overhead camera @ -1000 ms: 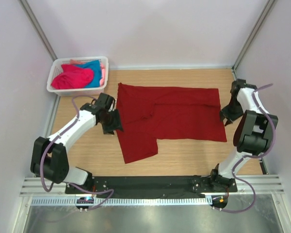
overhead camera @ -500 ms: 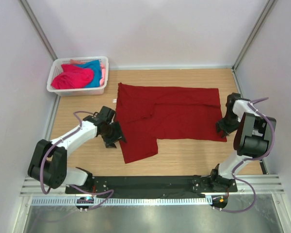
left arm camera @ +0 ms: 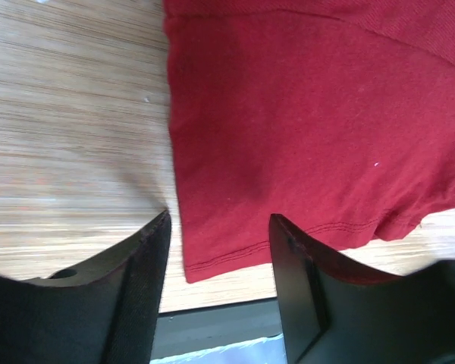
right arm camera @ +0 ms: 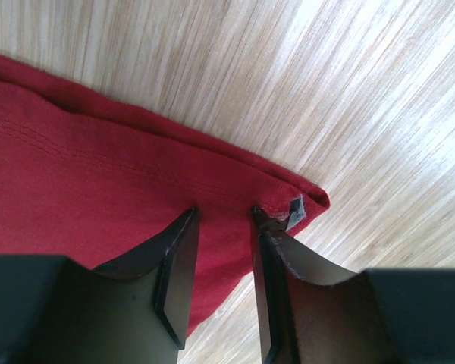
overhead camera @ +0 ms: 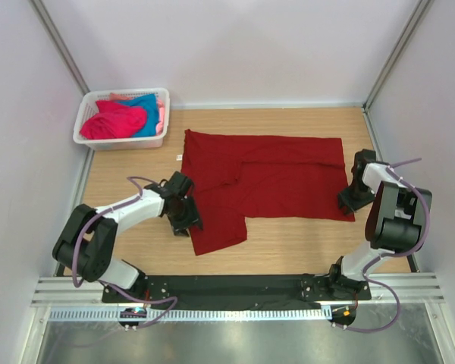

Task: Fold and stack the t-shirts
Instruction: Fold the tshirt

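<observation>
My left gripper is partway up the sleeve's side, short of the t-shirt's hem corner; it should back down and pinch that corner [left arm camera: 192,271] before folding the t-shirt.
A dark red t-shirt [overhead camera: 273,178] lies spread flat on the wooden table, with a small white label [overhead camera: 179,158] at its left edge. My left gripper [overhead camera: 188,220] is open and low over the shirt's near-left corner; in the left wrist view [left arm camera: 218,227] the hem corner [left arm camera: 212,258] lies between the fingers [left arm camera: 136,273]. My right gripper [overhead camera: 347,203] is open at the near-right corner; in the right wrist view [right arm camera: 224,216] its fingertips [right arm camera: 277,227] rest on the cloth [right arm camera: 83,167] by the corner. Pink [overhead camera: 114,121] and turquoise [overhead camera: 148,106] shirts lie in the basket.
The white lattice basket [overhead camera: 117,142] stands at the back left corner of the table. A black base plate [overhead camera: 235,288] runs along the near edge between the arm bases. White walls and metal posts close in the sides and the back.
My left gripper has moved nearer and to the right, down the shirt's left edge to its near-left corner. My right gripper has come down to the near-right corner. The shirt has not moved.
</observation>
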`<state>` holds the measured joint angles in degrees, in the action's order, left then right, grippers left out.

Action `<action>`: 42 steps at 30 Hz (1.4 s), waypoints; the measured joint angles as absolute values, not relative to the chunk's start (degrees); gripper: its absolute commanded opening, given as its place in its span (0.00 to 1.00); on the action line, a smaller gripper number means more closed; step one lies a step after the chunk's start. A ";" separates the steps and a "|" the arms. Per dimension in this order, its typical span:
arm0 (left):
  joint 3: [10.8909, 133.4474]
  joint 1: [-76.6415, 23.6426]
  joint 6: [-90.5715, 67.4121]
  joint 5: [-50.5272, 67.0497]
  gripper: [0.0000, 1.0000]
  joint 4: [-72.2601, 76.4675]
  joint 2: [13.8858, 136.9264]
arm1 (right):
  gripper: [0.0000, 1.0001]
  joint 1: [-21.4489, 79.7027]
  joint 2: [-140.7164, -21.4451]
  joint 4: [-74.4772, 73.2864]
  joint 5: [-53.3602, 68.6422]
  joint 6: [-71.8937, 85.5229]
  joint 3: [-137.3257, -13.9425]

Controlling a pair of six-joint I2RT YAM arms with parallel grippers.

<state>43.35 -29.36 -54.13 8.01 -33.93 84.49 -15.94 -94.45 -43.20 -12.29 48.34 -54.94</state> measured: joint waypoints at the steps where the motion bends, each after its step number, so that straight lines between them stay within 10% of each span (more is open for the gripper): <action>1: 43.35 -29.67 -54.33 7.97 0.52 -33.74 84.60 | 0.37 -15.94 -94.45 -43.05 -12.27 48.45 -54.92; 9: 43.11 -30.28 -55.33 6.35 0.01 -32.62 85.52 | 0.19 -15.97 -94.32 -41.34 -12.38 49.50 -54.72; 13: 43.13 -30.41 -55.02 5.08 0.00 -32.82 85.36 | 0.29 -15.97 -94.32 -41.28 -12.56 49.45 -54.85; 19: 44.10 -30.41 -53.19 2.59 0.47 -36.73 84.09 | 0.38 -16.27 -93.21 -44.93 -14.61 49.21 -55.48; 34: 40.45 -35.57 -58.15 2.55 0.54 -39.59 76.86 | 0.35 -16.36 -87.22 -41.87 -15.09 53.12 -47.31; 42: 37.89 -37.52 -61.69 3.66 0.58 -36.73 77.34 | 0.03 -16.29 -86.00 -38.72 -14.52 54.78 -45.71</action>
<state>37.89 -37.52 -61.69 3.66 -36.73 77.34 -16.29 -86.00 -38.72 -14.52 54.78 -45.71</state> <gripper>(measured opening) 0.577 0.089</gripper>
